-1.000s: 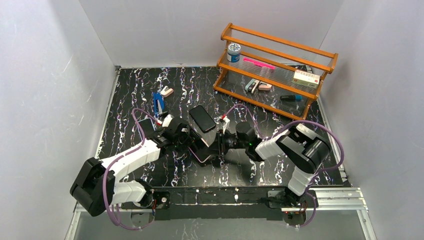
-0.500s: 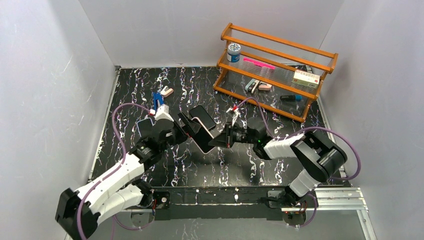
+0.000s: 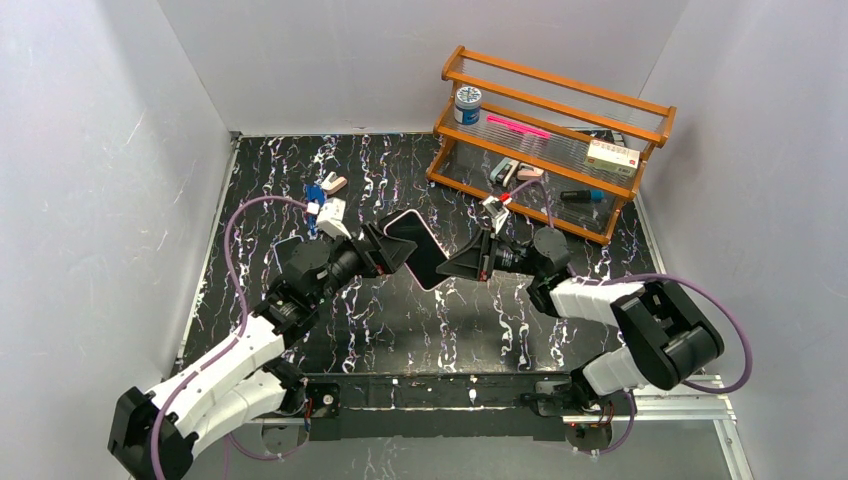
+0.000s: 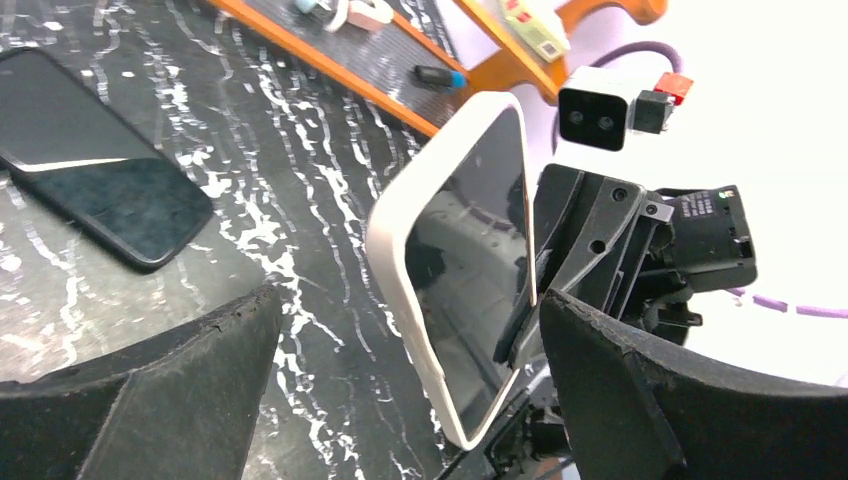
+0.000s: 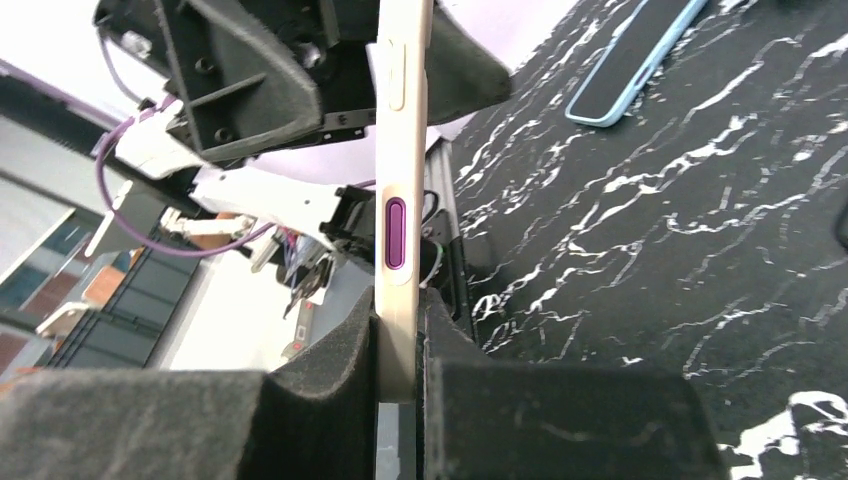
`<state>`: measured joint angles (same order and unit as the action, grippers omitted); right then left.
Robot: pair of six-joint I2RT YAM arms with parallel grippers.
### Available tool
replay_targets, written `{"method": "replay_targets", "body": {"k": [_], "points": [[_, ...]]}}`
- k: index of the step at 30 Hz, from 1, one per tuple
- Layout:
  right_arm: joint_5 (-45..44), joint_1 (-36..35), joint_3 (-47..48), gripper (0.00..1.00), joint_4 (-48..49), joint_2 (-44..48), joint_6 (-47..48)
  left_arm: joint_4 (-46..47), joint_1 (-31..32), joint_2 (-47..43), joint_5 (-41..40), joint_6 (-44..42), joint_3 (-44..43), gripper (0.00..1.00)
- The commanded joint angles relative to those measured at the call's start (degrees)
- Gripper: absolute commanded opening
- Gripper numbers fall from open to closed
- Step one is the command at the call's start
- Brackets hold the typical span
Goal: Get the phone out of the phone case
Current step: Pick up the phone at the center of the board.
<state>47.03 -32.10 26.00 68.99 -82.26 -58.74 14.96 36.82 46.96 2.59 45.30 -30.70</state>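
Observation:
My right fingers span phone screen and case; once my left gripper holds the phone, they should take the case's corner (image 4: 468, 435).
A phone in a cream case (image 3: 424, 252) hangs in the air above the middle of the table, tilted on edge. My right gripper (image 3: 466, 262) is shut on its right end. In the right wrist view the pads (image 5: 330, 370) clamp the case (image 5: 403, 120), whose edge with a purple button faces the camera. My left gripper (image 3: 390, 250) is at the phone's left end. In the left wrist view its fingers (image 4: 150, 400) stand wide apart around the cased phone (image 4: 455, 280), open. The dark screen faces the left wrist camera.
A second black phone (image 4: 95, 160) lies flat on the marbled table (image 3: 400, 320). A wooden rack (image 3: 550, 130) with small items stands at the back right. A blue item (image 3: 316, 196) lies at the back left. A dark slab with a light blue rim (image 5: 630, 55) lies on the table.
My right gripper has lifted the cased phone and carried it up and toward the back of the table. The right arm has stretched out further.

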Motion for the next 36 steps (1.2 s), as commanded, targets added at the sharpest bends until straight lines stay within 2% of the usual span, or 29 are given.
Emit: {"method": "replay_targets", "body": {"k": [1, 5, 10, 15, 19, 23, 26, 29, 36], "points": [[4.7, 0.2, 2.8, 0.01, 7.4, 3.7, -3.1, 10.7, -1.0, 2.9, 8.0, 2.0, 0.4, 0.97], [6.4, 0.3, 3.7, 0.01, 8.7, 4.9, -4.8, 19.9, -1.9, 4.4, 12.6, 7.2, 1.9, 0.89], [6.8, 0.2, 4.7, 0.01, 7.9, 5.8, -5.0, 25.6, -2.3, 5.7, 16.0, 10.9, 2.6, 0.69], [7.2, 0.2, 5.5, 0.01, 8.3, 5.7, -5.4, 29.1, -2.4, 6.2, 17.2, 13.3, 3.7, 0.4], [6.1, 0.2, 5.5, 0.04, 8.0, 5.8, -5.7, 29.8, -2.4, 5.6, 16.1, 14.2, 3.8, 0.02], [3.4, 0.1, 4.2, 0.37, 7.9, 6.8, -6.2, 29.9, -2.5, 3.9, 11.0, 16.3, 4.7, 0.0], [0.5, -0.3, 2.2, 0.53, 8.0, 8.3, -6.0, 30.4, -2.5, 2.8, 5.9, 18.4, 5.5, 0.0], [-2.2, -1.5, 0.7, 0.6, 8.1, 9.8, -5.2, 31.3, -2.5, 2.0, 1.2, 20.7, 6.3, 0.0], [-6.9, -4.6, -0.6, 0.61, 8.0, 10.4, -3.7, 37.3, -2.5, 3.8, -4.3, 27.3, 7.5, 0.0]]}}
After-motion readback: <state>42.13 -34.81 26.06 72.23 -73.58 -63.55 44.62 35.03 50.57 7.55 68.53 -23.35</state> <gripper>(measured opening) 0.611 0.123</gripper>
